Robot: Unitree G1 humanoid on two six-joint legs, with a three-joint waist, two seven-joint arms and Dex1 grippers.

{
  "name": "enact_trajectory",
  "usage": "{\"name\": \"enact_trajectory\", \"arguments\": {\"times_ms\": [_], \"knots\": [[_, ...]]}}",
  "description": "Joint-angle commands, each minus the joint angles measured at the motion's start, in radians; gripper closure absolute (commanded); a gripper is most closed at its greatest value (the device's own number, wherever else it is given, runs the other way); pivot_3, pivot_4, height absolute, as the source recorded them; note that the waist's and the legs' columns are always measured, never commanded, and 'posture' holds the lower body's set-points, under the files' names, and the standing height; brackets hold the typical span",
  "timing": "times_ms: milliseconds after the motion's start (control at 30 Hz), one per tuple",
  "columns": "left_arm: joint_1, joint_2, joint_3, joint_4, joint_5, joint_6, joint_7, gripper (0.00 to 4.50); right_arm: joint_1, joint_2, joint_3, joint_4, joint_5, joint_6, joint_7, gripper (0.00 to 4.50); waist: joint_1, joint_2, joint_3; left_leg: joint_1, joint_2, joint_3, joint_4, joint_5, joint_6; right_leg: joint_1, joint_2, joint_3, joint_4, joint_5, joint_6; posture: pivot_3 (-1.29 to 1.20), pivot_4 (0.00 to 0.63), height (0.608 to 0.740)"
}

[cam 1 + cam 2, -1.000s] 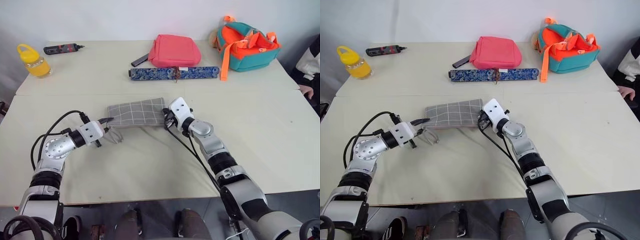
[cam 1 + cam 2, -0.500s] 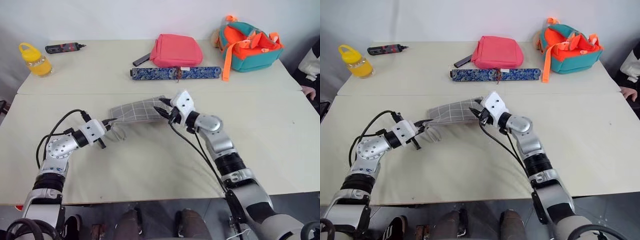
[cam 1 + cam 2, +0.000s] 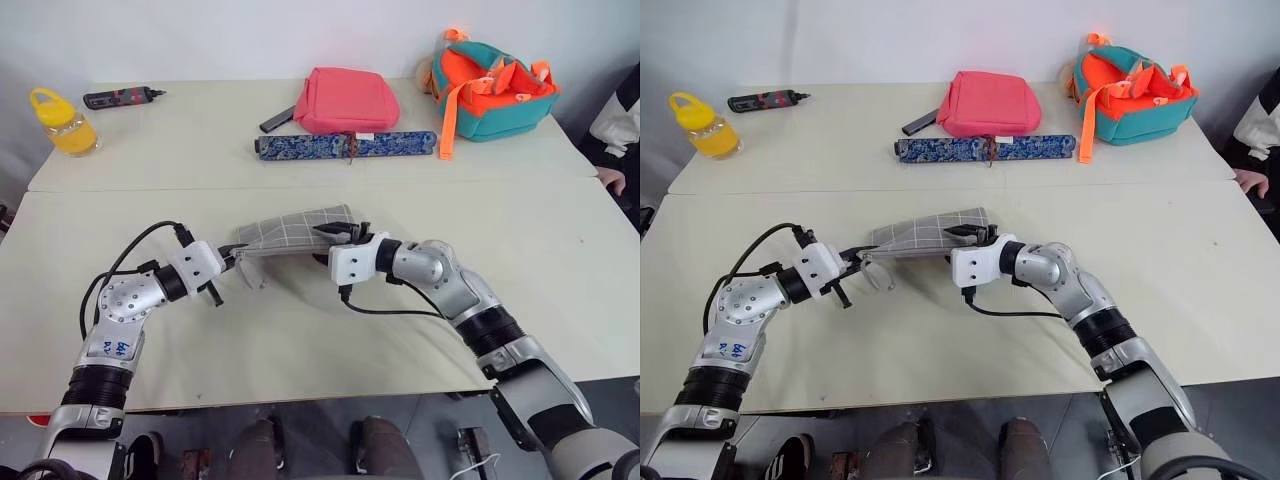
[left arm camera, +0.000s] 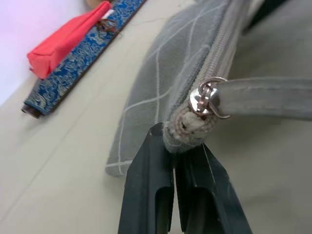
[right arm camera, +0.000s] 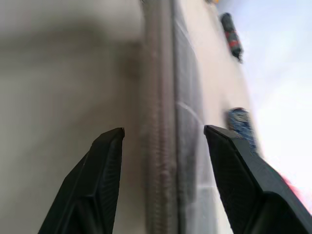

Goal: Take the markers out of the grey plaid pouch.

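Observation:
My left gripper will need to take the pouch's side edge point(image 4: 129, 165) below the zip while my right gripper steadies the pouch, as my left gripper now pinches the end of the zip beside the loop pull.
The grey plaid pouch point(image 3: 295, 228) hangs just above the table, tilted with its right end higher. My left gripper point(image 3: 232, 262) is shut on its left zip-end corner point(image 4: 187, 129), where the pale loop pull point(image 4: 263, 97) hangs from a metal ring. At the pouch's right end my right gripper point(image 3: 336, 232) is open. In the right wrist view its fingers point(image 5: 105, 170) stand apart, with the pouch's zip edge point(image 5: 161, 146) running between them, untouched. The zip looks closed and the markers are hidden.
At the back of the table lie a pink pouch point(image 3: 345, 100), a long blue patterned case point(image 3: 345, 146), a teal-and-orange backpack point(image 3: 495, 85), a yellow bottle point(image 3: 62, 122) and a black-and-red tool point(image 3: 120, 97). A person's hand point(image 3: 612, 180) rests at the right edge.
My right gripper let go and opened, rolled over and drew back toward me. The left gripper closed on the pouch's corner and moved a little right, and the pouch now sits tilted.

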Motion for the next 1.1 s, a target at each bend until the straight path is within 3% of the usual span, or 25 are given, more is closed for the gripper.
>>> {"name": "enact_trajectory", "arguments": {"times_ms": [33, 100, 267, 367, 467, 667, 933, 1100], "knots": [[0.02, 0.005, 0.025, -0.083, -0.032, 0.024, -0.001, 4.5, -0.019, 0.004, -0.017, 0.011, -0.003, -0.022, -0.05, 2.14, 0.0, 0.0, 0.0, 0.0, 0.0, 0.0, 0.0, 0.0, 0.0, 0.0, 0.0, 0.0, 0.0, 0.0, 0.0, 0.0, 0.15, 0.74], [0.032, 0.003, 0.032, -0.104, -0.04, 0.045, 0.002, 4.5, -0.021, 0.004, -0.012, 0.02, 0.001, -0.021, -0.051, 2.66, 0.0, 0.0, 0.0, 0.0, 0.0, 0.0, 0.0, 0.0, 0.0, 0.0, 0.0, 0.0, 0.0, 0.0, 0.0, 0.0, 0.15, 0.74], [0.047, -0.01, 0.062, -0.124, -0.076, 0.089, 0.015, 4.5, -0.022, 0.009, -0.023, 0.036, 0.028, -0.023, -0.047, 4.44, 0.0, 0.0, 0.0, 0.0, 0.0, 0.0, 0.0, 0.0, 0.0, 0.0, 0.0, 0.0, 0.0, 0.0, 0.0, 0.0, 0.15, 0.74], [0.052, -0.021, 0.076, -0.137, -0.131, 0.125, -0.005, 4.5, -0.018, 0.019, -0.042, 0.04, 0.064, -0.008, -0.041, 4.48, 0.0, 0.0, 0.0, 0.0, 0.0, 0.0, 0.0, 0.0, 0.0, 0.0, 0.0, 0.0, 0.0, 0.0, 0.0, 0.0, 0.15, 0.74], [0.054, -0.028, 0.094, -0.154, -0.142, 0.126, 0.004, 3.74, -0.019, 0.026, -0.06, 0.052, 0.109, -0.002, -0.032, 4.5, 0.0, 0.0, 0.0, 0.0, 0.0, 0.0, 0.0, 0.0, 0.0, 0.0, 0.0, 0.0, 0.0, 0.0, 0.0, 0.0, 0.15, 0.74], [0.051, -0.009, 0.117, -0.136, -0.106, 0.053, 0.017, 1.77, -0.015, 0.01, -0.09, 0.078, 0.197, -0.048, 0.023, 4.5, 0.0, 0.0, 0.0, 0.0, 0.0, 0.0, 0.0, 0.0, 0.0, 0.0, 0.0, 0.0, 0.0, 0.0, 0.0, 0.0, 0.15, 0.74], [0.092, -0.004, 0.079, -0.164, -0.121, 0.001, -0.063, 1.77, 0.004, 0.021, -0.108, 0.066, 0.279, -0.036, 0.092, 4.5, -0.001, 0.0, 0.0, 0.0, 0.0, 0.0, 0.0, 0.0, 0.0, 0.0, 0.0, 0.0, 0.0, 0.0, 0.0, 0.0, 0.15, 0.74], [0.07, -0.036, 0.093, -0.154, -0.089, -0.008, 0.006, 1.77, 0.005, 0.024, -0.108, 0.051, 0.297, -0.033, 0.118, 4.5, 0.001, 0.0, 0.0, 0.0, 0.0, 0.0, 0.001, 0.0, 0.0, 0.0, 0.0, 0.0, 0.0, 0.0, 0.0, 0.0, 0.15, 0.74]]}}
